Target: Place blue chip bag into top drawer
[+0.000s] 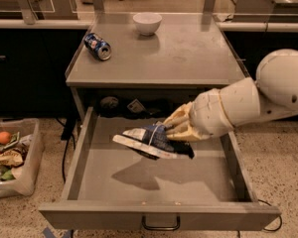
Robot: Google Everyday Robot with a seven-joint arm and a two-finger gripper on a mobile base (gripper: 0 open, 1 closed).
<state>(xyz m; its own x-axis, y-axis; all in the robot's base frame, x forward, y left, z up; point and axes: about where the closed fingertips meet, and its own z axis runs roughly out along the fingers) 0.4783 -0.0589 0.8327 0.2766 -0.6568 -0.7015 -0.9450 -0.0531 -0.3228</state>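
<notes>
Next, I let go of the blue chip bag on the bare middle of the top drawer's bottom (147, 166). The bag now hangs well above the drawer's bottom, so I need to lower it first.
The top drawer (154, 213) is pulled fully open below the grey counter, its flat bottom bare. My gripper (175, 132) reaches in from the right, high over the drawer's bottom, and is shut on the blue chip bag (150, 141). The bag is dark blue with white edges and hangs flat to the left of the fingers, well above the drawer floor, casting a shadow on it.
On the counter (188, 58) lie a blue soda can (98, 46) at the left and a white bowl (147, 23) at the back. Dark objects (124, 106) sit at the drawer's back. A clear bin (10, 155) of snacks stands on the floor at left.
</notes>
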